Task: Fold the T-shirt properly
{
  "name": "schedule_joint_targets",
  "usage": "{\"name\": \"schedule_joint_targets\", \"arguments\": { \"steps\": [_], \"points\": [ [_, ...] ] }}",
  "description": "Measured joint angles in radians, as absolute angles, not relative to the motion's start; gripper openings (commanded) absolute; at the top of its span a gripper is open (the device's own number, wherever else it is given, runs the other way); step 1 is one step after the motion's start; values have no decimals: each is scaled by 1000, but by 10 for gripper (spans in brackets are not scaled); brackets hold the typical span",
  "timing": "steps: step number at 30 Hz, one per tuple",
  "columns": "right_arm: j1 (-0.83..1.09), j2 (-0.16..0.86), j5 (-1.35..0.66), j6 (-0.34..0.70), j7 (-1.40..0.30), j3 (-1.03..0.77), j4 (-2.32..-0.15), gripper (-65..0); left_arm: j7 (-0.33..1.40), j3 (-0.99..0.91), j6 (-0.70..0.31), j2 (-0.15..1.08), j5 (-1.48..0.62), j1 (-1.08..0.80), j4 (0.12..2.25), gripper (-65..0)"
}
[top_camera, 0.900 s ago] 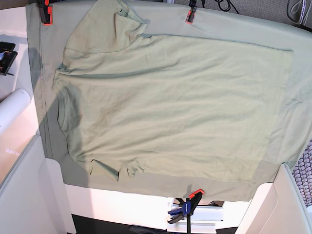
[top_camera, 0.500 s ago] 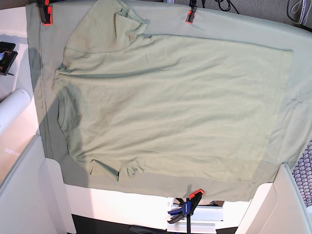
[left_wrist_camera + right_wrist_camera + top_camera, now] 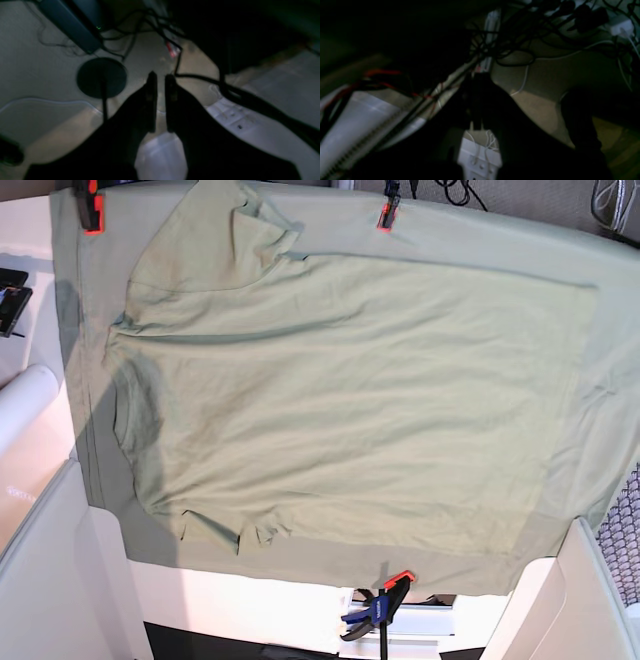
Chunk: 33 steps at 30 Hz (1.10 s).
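The pale green T-shirt's near sleeve (image 3: pixel 208 212) is next for my right gripper, which should close there, near the sleeve's open end.
The pale green T-shirt (image 3: pixel 350 400) lies spread flat in the base view, collar (image 3: pixel 122 405) to the left and hem to the right. One sleeve (image 3: pixel 215 240) points to the far edge. The near sleeve (image 3: pixel 225 530) is crumpled under itself. Neither arm shows in the base view. In the left wrist view my left gripper (image 3: pixel 160 76) hangs over the floor, its fingers only a thin slit apart and holding nothing. My right gripper (image 3: pixel 478 75) is a dark shape in the right wrist view, fingers together and empty, also over the floor.
The shirt rests on a larger green cloth (image 3: pixel 480 235) held to the table by orange clamps (image 3: pixel 92 205) (image 3: pixel 387 215) (image 3: pixel 385 605). A white roll (image 3: pixel 25 405) and a black device (image 3: pixel 12 295) sit at the left. Cables (image 3: pixel 200 78) and a round black stand base (image 3: pixel 101 77) lie on the floor.
The base picture has shifted slightly down and to the left. The T-shirt lies as before and no arm has come into view.
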<state>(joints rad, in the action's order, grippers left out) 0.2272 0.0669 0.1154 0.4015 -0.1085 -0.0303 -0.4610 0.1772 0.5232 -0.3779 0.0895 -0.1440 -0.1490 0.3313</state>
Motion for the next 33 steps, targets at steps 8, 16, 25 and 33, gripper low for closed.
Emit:
{"name": "schedule_joint_targets", "arguments": {
  "steps": [8, 16, 25, 33],
  "points": [
    [463, 150, -50, 406, -140, -30, -819, -650, 176, 522, -394, 234, -201, -358, 763, -594],
    [700, 214, -202, 413, -324, -28, -1352, -650, 287, 441, -360, 352, -223, -599, 1290, -594],
    [846, 268, -246, 411, -508, -95, -1822, -650, 401, 176, -361, 429, -336, -790, 1737, -594],
    [848, 264, -433, 419, -595, -290, -2060, -489, 630, -54, -361, 445, -482, -882, 1966, -593]
  ]
}}
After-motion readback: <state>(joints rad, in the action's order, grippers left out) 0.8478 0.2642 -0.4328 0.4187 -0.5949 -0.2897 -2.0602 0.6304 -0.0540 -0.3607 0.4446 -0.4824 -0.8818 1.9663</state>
